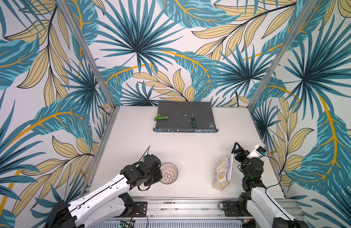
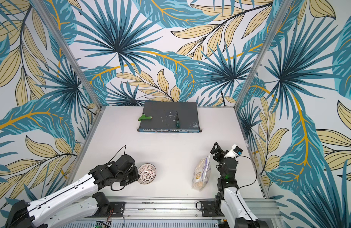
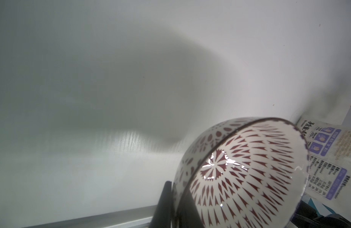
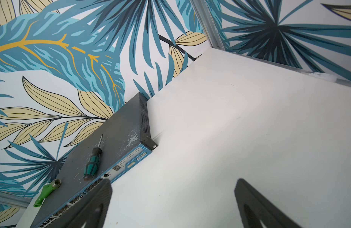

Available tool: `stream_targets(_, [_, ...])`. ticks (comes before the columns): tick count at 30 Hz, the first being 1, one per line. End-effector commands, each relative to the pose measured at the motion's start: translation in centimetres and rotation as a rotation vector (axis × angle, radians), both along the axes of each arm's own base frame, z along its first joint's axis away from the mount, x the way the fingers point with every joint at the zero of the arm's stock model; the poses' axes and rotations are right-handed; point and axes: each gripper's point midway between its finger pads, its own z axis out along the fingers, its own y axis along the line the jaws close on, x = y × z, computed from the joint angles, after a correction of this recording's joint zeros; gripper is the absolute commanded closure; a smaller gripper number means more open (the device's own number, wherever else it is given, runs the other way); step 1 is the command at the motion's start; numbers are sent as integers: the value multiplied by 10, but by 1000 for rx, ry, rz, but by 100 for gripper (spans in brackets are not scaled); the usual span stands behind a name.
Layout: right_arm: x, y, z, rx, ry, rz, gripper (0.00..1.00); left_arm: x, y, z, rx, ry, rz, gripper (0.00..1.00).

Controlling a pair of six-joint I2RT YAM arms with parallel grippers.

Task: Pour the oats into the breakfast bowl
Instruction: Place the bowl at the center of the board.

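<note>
My left gripper should set the breakfast bowl down on the white table, a bit nearer to the oats pouch [image 1: 177,172].
The breakfast bowl [image 1: 169,173] [image 2: 147,173], white with a dark red lattice pattern and a dark rim, is upright at the front left of the table, its opening facing up. My left gripper [image 1: 160,174] [image 2: 138,174] is shut on its rim. In the left wrist view one finger lies outside the bowl [image 3: 249,173] and one inside, where the left gripper [image 3: 177,191] pinches the wall. The oats pouch [image 1: 223,171] [image 2: 201,171] [image 3: 328,158] stands at the front right. My right gripper [image 1: 236,148] [image 2: 216,147] [image 4: 173,184] is open and empty, just beside the pouch's top.
A grey network switch [image 1: 185,118] [image 4: 115,142] lies against the back wall, with a green pipe fitting [image 1: 160,117] and a green-handled screwdriver [image 1: 192,120] on it. An aluminium rail [image 1: 180,205] runs along the table's front edge. Patterned walls close in the left, right and back.
</note>
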Motion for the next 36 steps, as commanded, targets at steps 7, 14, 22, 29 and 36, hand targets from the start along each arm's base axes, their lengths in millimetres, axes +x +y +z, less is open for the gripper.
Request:
stream_targets(7, [4,4,2,-4,11,21,0,14,-44,17,-59,-89,-21,100])
stream_targets(14, [4,5,1,-2,17,25,0,21,-62,11,-56,-59,-36,100])
stream_targets(22, [4,5,0,1,22,29,0,27,-60,0,34,-36,-37,100])
stream_targets(29, [4,7,-1,2,26,35,0,30,-54,-12,99,-25,-23,100])
stream_targets(36, [5,8,-2,0,33,45,0,34,-60,-18,131,-5,-33,100])
